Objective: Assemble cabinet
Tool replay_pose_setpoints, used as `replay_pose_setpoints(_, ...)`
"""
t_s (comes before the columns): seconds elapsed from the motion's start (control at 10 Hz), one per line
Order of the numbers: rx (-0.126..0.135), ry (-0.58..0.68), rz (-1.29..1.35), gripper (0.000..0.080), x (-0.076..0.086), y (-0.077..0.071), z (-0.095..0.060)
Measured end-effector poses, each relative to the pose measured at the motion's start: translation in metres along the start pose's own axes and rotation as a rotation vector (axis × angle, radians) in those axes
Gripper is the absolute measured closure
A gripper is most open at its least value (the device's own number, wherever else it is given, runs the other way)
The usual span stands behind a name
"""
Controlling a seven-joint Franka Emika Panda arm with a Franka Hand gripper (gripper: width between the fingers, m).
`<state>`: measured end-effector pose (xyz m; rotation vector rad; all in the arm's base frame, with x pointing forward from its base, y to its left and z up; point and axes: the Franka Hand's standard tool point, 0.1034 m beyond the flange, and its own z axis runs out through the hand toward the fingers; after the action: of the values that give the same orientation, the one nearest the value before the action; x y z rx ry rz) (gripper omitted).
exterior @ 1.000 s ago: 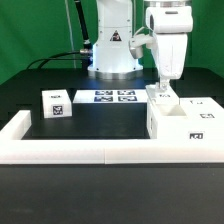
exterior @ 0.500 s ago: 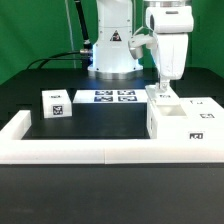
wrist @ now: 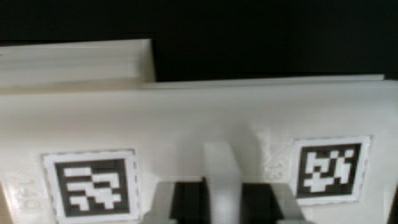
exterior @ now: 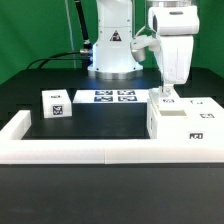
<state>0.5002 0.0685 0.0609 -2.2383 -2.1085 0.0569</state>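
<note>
Next, I release the white panel on the cabinet body's top [exterior: 178, 109], toward the end facing the small box part. The white panel is now flat over the body's edge.
The cabinet body [exterior: 182, 120], a white open box with tags, stands at the exterior view's right against the border rail. My gripper [exterior: 168, 94] hangs straight down over its far-left top edge, shut on the raised ridge of a thin flat white panel [exterior: 166, 99] with tags. In the wrist view the gripper [wrist: 222, 205] straddles a narrow white ridge of that panel [wrist: 222, 165]; its fingers [wrist: 178, 203] flank it closely. Two tags [wrist: 89, 187] lie on the white surface beside it. A small white tagged box part [exterior: 55, 103] stands apart at the exterior view's left.
The marker board [exterior: 105, 96] lies flat at the back centre, before the robot base [exterior: 112, 50]. The long low white border rail [exterior: 80, 150] runs along the front and up the left side. Black table lies between the box part and the cabinet body.
My gripper has shifted a little toward the exterior view's right, carrying the thin panel with it along the cabinet body's top. The small box part has not moved.
</note>
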Motion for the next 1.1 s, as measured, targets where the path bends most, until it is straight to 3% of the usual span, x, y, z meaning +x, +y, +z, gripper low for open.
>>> replay_pose_setpoints(0.1, -0.005, 0.003, 0.0, 0.073, 0.0, 0.006, -0.001)
replay_pose_setpoints(0.6, -0.007, 0.003, 0.001, 0.073, -0.001, 0.007, -0.001)
replay_pose_setpoints(1.1, 0.011, 0.006, 0.013, 0.073, -0.001, 0.039, -0.003)
